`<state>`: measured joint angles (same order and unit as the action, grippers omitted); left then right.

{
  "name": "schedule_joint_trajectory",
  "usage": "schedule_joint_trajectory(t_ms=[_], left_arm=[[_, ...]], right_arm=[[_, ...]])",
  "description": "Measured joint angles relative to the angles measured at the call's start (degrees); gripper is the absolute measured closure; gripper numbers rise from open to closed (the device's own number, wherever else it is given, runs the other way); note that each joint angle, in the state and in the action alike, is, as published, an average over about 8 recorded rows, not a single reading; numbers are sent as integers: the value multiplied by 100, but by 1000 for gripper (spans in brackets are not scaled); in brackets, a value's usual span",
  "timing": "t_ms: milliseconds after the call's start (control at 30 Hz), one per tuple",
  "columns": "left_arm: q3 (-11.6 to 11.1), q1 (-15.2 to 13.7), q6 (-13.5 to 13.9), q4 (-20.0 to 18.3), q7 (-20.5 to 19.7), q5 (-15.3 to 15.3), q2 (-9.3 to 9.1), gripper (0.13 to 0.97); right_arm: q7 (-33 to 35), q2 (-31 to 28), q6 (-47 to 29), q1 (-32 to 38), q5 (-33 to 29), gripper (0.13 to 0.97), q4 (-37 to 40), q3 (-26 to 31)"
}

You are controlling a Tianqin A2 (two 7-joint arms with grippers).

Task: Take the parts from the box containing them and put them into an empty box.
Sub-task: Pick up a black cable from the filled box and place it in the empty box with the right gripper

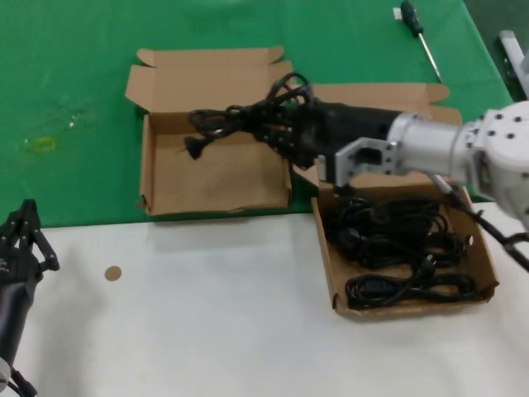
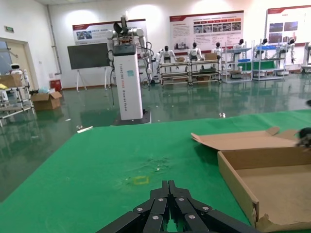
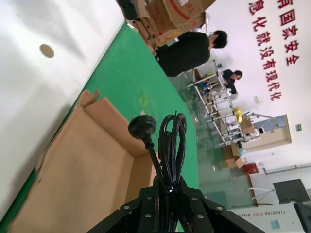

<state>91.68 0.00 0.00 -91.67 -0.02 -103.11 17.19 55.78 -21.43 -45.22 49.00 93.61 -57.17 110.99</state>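
Note:
Next, my right gripper lets go of the black power cable bundle, so that it is set down on the empty box's bottom near its open lid [image 1: 224, 140] [image 3: 115, 206].
My right gripper [image 1: 273, 124] is shut on a black power cable bundle [image 1: 235, 116] and holds it over the far right part of the empty box [image 1: 165, 178], its plug [image 1: 195, 147] hanging down. In the right wrist view the cable [image 3: 170, 145] rises from between the jaws above the box floor [image 3: 82, 170]. The box containing the parts [image 1: 489, 265] lies at the right with several black cable bundles [image 1: 397, 240] in it. My left gripper [image 1: 25, 236] is shut and empty, parked at the lower left; it also shows in the left wrist view [image 2: 168, 185].
A black-handled screwdriver [image 1: 417, 29] lies on the green mat at the back right. A small brown disc [image 1: 112, 273] lies on the white table in front. The empty box's lid [image 1: 211, 62] lies open toward the back.

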Motion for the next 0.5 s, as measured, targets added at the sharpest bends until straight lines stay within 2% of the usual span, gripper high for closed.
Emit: schedule_joint_trajectory(t_ms=[267,500], left_arm=[[0,0,0,0,0,0,0,945],[0,0,0,0,0,0,0,945]], right_arm=[[606,605,71,257,128,873,834,-33],[1039,828,79,390,188,874,1361,-107]])
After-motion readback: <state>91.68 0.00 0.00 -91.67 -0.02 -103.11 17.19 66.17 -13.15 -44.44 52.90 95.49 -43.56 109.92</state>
